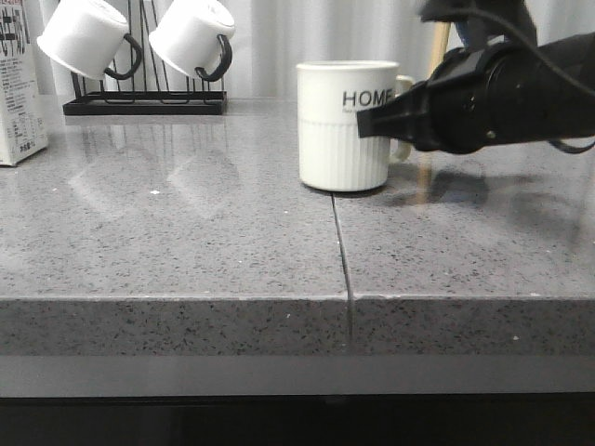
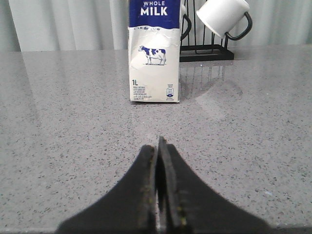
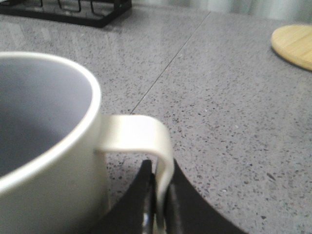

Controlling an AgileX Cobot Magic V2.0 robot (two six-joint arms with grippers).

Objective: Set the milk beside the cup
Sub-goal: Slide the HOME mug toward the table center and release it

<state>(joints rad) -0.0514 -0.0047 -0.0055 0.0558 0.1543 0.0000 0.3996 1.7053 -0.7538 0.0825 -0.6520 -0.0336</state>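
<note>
The robot's left gripper needs to next go to the milk's upper part [image 1: 11,20] [image 2: 154,13], around the milk's blue top band, and close there on both sides.
The milk [image 2: 153,58], a white carton with a blue top band and a cow picture, stands upright on the grey counter; it also shows at the far left edge of the front view [image 1: 17,93]. My left gripper [image 2: 158,146] is shut and empty, low over the counter, a good way short of the milk. The cup [image 1: 342,125], cream-white with ribbed lower half and "HOME", stands near the counter's middle. My right gripper [image 3: 159,178] is shut on the cup's handle [image 3: 146,134]; it reaches in from the right in the front view [image 1: 367,121].
A black rack [image 1: 144,102] holding white black-handled mugs [image 1: 191,37] stands at the back left, well behind the milk [image 2: 204,51] and to its right. The round wooden base of a mug stand [image 3: 295,44] lies beyond the cup. A seam [image 1: 342,251] runs through the counter toward its front edge.
</note>
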